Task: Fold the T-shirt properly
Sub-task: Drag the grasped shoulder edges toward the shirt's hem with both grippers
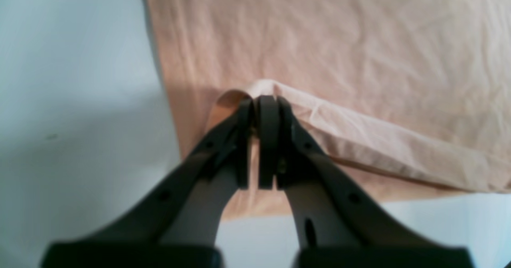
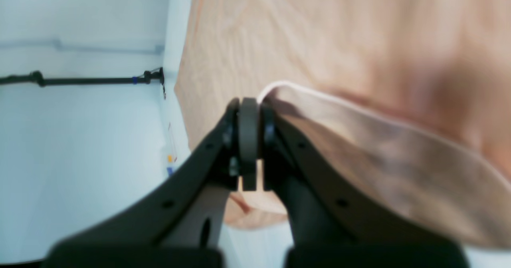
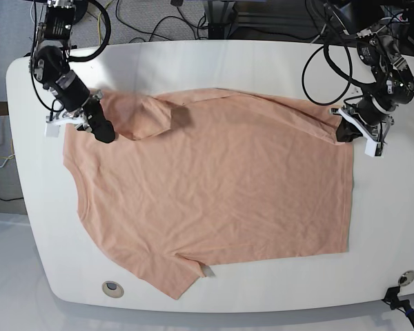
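Observation:
Next, I open my right gripper to let go of the raised shoulder fold on the T-shirt's body, just inside the curved neckline [image 3: 110,196].
The peach T-shirt [image 3: 214,186] lies spread on the white table [image 3: 393,221], neck end at the left and hem at the right. Its far sleeve is folded in over the body near the top left. My right gripper [image 3: 105,132] is shut on a raised fold of the T-shirt [image 2: 319,32] at that far-left shoulder; the right gripper [image 2: 249,102] pinches the cloth's edge. At the far right corner of the hem, my left gripper [image 3: 341,132] is shut on the fabric. In the left wrist view the left gripper [image 1: 265,100] holds a lifted edge of the T-shirt [image 1: 339,40].
Cables [image 3: 317,62] loop behind the table's far edge. Round fittings [image 3: 112,288] sit in the tabletop near the front left and front right [image 3: 401,278]. A black rod [image 2: 80,80] crosses beyond the table in the right wrist view.

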